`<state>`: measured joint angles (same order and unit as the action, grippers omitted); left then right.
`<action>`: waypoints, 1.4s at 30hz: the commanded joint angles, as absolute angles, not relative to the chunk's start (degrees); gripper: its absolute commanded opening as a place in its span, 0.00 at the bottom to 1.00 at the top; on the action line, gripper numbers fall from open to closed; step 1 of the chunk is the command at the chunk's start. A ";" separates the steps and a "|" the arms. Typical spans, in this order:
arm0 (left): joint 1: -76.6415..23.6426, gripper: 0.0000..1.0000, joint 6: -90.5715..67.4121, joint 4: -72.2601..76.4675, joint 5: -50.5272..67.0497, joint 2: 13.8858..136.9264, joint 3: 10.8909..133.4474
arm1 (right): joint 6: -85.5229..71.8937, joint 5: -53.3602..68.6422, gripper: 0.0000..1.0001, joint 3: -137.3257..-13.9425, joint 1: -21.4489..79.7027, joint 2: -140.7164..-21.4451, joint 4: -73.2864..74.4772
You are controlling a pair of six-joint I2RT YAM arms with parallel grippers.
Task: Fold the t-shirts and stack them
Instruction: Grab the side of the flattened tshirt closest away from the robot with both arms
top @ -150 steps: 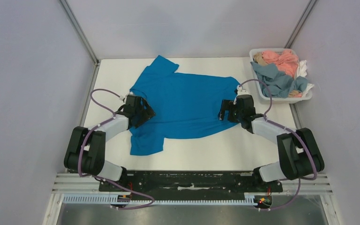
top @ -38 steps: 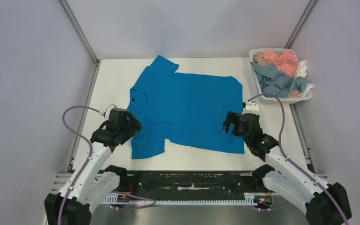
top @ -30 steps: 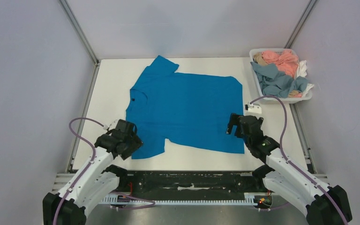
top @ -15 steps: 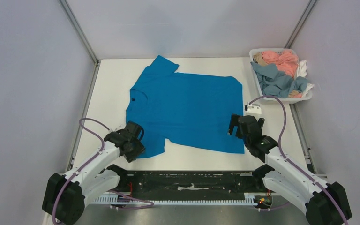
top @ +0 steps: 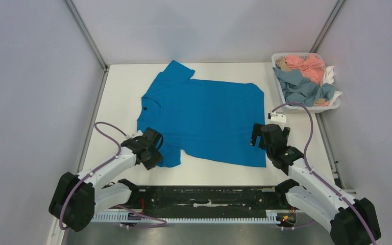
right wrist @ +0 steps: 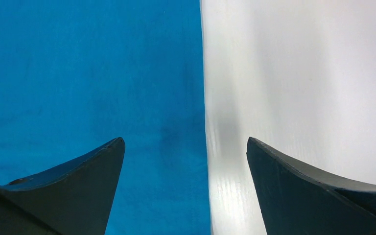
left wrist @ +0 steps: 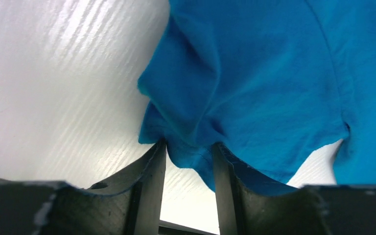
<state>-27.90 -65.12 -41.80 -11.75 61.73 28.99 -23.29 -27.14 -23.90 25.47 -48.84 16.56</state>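
Observation:
I need to next move my right gripper to the blue t-shirt's near hem corner (top: 263, 165) and close it there, so it is ready to fold the near side over.
A bright blue t-shirt (top: 204, 117) lies spread flat on the white table, collar to the left. My left gripper (top: 157, 154) is at its near-left sleeve. In the left wrist view the sleeve cloth (left wrist: 254, 73) is bunched between the fingertips of that gripper (left wrist: 188, 147), touching both. My right gripper (top: 255, 135) hovers open over the shirt's right hem. In the right wrist view its jaws (right wrist: 186, 142) straddle the hem edge, blue cloth (right wrist: 88, 73) to the left and bare table to the right. More t-shirts fill the basket: pink (top: 306, 65), grey-blue (top: 298, 84), white (top: 329, 74), tan (top: 282, 64).
A white plastic basket (top: 311, 108) stands at the back right corner of the table (top: 122, 87). Grey walls close in the table on three sides. A black rail (top: 204, 196) with the arm bases runs along the near edge.
My left gripper has moved toward the near edge onto the sleeve and closed on its cloth. The right gripper has risen a little and shifted toward the near edge and stays open.

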 commanded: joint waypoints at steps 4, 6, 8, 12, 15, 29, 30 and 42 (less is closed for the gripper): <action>-30.14 0.26 -69.12 -36.85 -12.95 64.53 29.22 | -22.56 -27.88 0.98 -26.28 24.34 -48.80 16.05; -30.28 0.11 -69.06 -36.89 -13.42 64.45 29.22 | -22.82 -27.89 0.98 -26.28 24.23 -48.48 16.77; -30.23 0.02 -68.64 -37.48 -13.84 64.34 29.40 | -23.38 -27.93 0.98 -25.98 24.05 -47.91 17.97; -30.23 0.02 -67.50 -41.24 -14.61 62.85 30.63 | -25.56 -27.06 0.98 -26.75 24.07 -46.71 24.26; -30.23 0.02 -66.91 -43.92 -15.00 58.59 30.04 | -28.36 -26.46 0.98 -26.71 24.04 -45.11 29.74; -30.35 0.02 -66.88 -52.65 -10.32 43.15 27.50 | -40.48 -17.80 0.90 -15.40 24.03 -38.27 32.94; -30.32 0.02 -66.72 -52.83 -10.34 42.95 27.78 | -40.52 -17.56 0.88 -15.12 24.08 -38.53 32.60; -30.50 0.02 -66.92 -53.78 -8.26 40.03 27.34 | -41.22 -11.76 0.63 -14.35 24.03 -37.97 35.90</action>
<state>-30.15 -66.81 -52.27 -8.82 41.34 25.87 -39.31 -15.09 -15.22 24.10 -38.26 30.22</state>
